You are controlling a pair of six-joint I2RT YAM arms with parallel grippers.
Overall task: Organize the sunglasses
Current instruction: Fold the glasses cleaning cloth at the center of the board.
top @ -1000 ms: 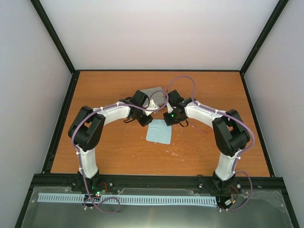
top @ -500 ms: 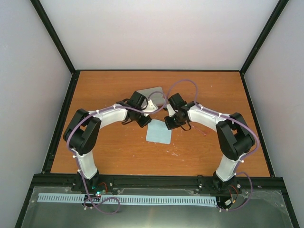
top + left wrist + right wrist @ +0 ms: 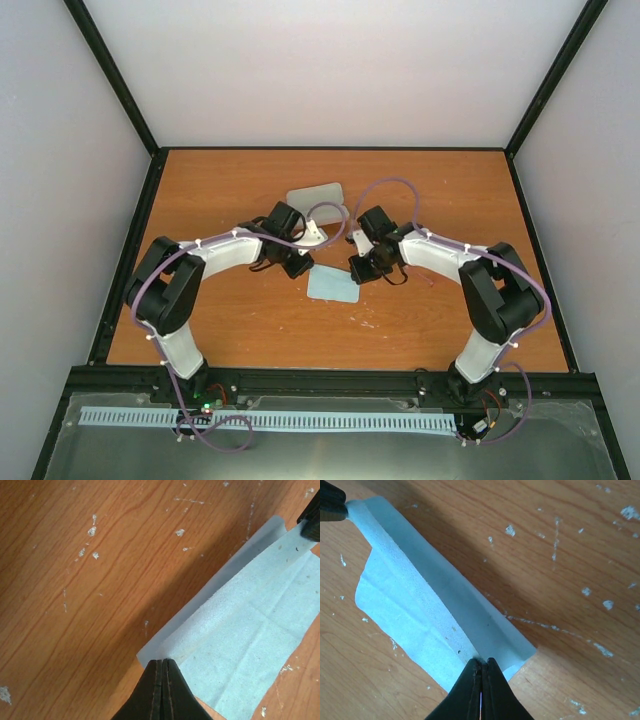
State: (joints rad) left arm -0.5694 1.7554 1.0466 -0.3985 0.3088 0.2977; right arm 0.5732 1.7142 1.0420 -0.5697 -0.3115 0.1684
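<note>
My left gripper is holding just the cloth's lifted edge. Next, I lay that edge down and then take the cloth's fold (image 3: 154,649) before I carry the cloth to the case.
A light blue cloth (image 3: 333,286) lies mid-table, its far edge lifted and curled toward me. My left gripper (image 3: 304,266) is shut on the cloth's far left corner; in the left wrist view the gripper (image 3: 162,661) pinches the cloth (image 3: 250,625). My right gripper (image 3: 358,271) is shut on the far right corner, seen in the right wrist view as the gripper (image 3: 482,661) on the cloth (image 3: 410,605). The sunglasses show at most as a faint thin reddish line (image 3: 428,279) in front of my right forearm.
A grey oblong case (image 3: 315,195) lies behind the grippers toward the far side. The orange table (image 3: 230,180) carries pale scuff marks and is framed by black rails. White walls close it in on three sides.
Both grippers have moved toward the near edge with the cloth's far corners, folding that edge over. The grey case behind them now shows more fully, though my left gripper still covers part of it.
</note>
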